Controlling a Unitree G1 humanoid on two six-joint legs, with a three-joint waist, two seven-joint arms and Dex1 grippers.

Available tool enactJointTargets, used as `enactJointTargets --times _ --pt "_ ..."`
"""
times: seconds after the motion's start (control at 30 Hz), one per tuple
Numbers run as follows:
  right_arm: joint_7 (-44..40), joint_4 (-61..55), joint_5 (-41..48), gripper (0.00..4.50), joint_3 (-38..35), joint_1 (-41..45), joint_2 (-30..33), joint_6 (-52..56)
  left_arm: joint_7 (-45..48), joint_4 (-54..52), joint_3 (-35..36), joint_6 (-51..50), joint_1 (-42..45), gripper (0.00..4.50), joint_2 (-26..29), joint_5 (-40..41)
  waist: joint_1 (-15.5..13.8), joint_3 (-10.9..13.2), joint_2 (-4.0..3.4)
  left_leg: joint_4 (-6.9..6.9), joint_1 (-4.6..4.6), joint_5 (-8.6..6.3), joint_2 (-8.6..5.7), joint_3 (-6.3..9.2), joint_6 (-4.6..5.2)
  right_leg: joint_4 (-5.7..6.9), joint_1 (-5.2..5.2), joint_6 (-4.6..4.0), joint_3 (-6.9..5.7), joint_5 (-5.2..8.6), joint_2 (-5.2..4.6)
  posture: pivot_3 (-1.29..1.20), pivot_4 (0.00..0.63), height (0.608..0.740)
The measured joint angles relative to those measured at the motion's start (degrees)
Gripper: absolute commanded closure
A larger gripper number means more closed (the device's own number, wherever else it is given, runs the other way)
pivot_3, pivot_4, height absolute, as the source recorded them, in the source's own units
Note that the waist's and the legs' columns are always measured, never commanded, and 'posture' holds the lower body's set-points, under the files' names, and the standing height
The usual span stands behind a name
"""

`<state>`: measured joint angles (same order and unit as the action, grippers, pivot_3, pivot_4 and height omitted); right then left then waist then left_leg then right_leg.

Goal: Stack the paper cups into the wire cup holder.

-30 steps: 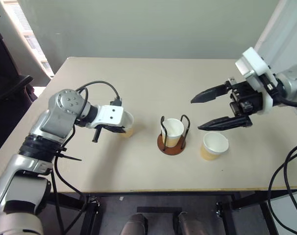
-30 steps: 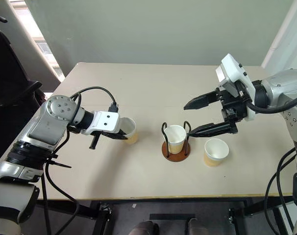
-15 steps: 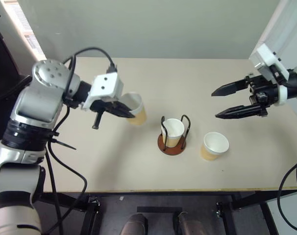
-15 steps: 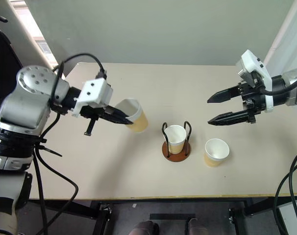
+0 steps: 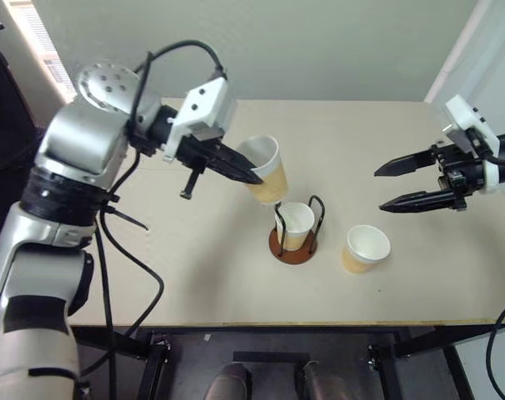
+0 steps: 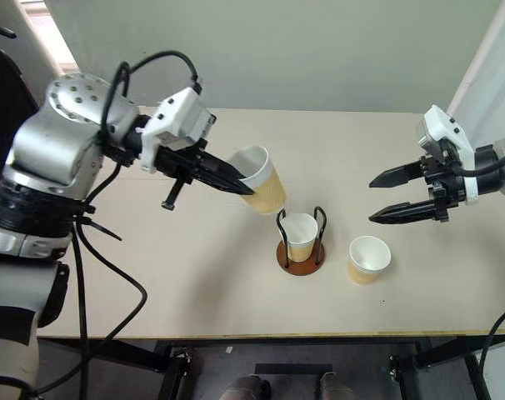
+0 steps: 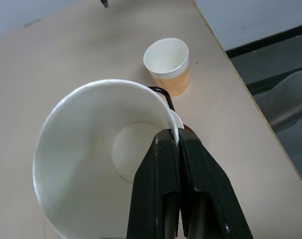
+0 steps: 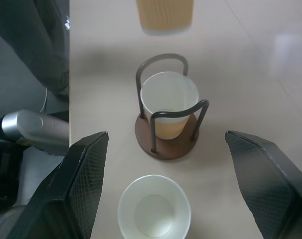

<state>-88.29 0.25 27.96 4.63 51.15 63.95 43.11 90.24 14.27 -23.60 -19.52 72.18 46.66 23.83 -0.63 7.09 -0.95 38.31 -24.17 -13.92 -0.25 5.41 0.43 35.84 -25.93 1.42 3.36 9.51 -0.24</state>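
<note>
The robot's left gripper will release the tan paper cup inside the upright cup in the wire cup holder (image 5: 297, 222).
My left gripper (image 5: 251, 177) is shut on the rim of a tan paper cup (image 5: 265, 170), held in the air, tilted, just above and left of the wire cup holder (image 5: 293, 245). Its fingers (image 7: 166, 164) pinch the white rim, one inside the cup (image 7: 91, 164). A second paper cup (image 5: 293, 225) stands upright in the holder (image 8: 166, 142). The third cup (image 5: 365, 247) stands on the table to the holder's right, also seen as cup (image 8: 154, 211). My right gripper (image 5: 388, 187) hovers open and empty above the table, right of the cups.
The beige table (image 5: 194, 275) carries just the cups and holder. Its front edge runs near me, and a dark chair (image 5: 7, 100) stands off the left side. A wall rises behind the table.
My left gripper lifted the cup off the table and carried it up and right, to beside the holder. My right gripper drew back to the right, still open.
</note>
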Motion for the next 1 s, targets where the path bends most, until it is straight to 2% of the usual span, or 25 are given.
enactJointTargets --times 0.33,0.63,1.0 --pt "2.93 -5.29 2.62 0.61 -4.64 -4.93 2.14 3.04 0.02 10.58 -4.56 6.30 6.20 4.48 -7.10 0.82 -0.28 0.01 0.02 0.06 -0.20 -0.04 -0.02 -0.02 0.07 -0.34 0.03 0.35 0.00 -0.11 0.00 0.00 0.150 0.740" --pt "4.44 -7.08 4.34 0.61 -5.95 -7.06 2.65 3.98 0.03 13.45 -7.92 8.76 7.46 4.48 -9.24 1.03 -0.53 0.01 0.00 0.44 -0.46 -0.15 -0.02 -0.05 0.26 -0.82 0.12 0.64 0.03 -0.27 0.00 0.00 0.150 0.740" --pt "5.67 -7.99 5.68 0.61 -6.29 -8.35 2.69 4.32 0.04 17.01 -8.45 10.65 7.45 4.48 -12.40 -0.53 -0.94 0.01 0.00 0.84 -0.68 -0.30 -0.07 -0.06 0.50 -0.89 0.15 0.87 0.03 -0.37 -0.03 0.00 0.150 0.740"
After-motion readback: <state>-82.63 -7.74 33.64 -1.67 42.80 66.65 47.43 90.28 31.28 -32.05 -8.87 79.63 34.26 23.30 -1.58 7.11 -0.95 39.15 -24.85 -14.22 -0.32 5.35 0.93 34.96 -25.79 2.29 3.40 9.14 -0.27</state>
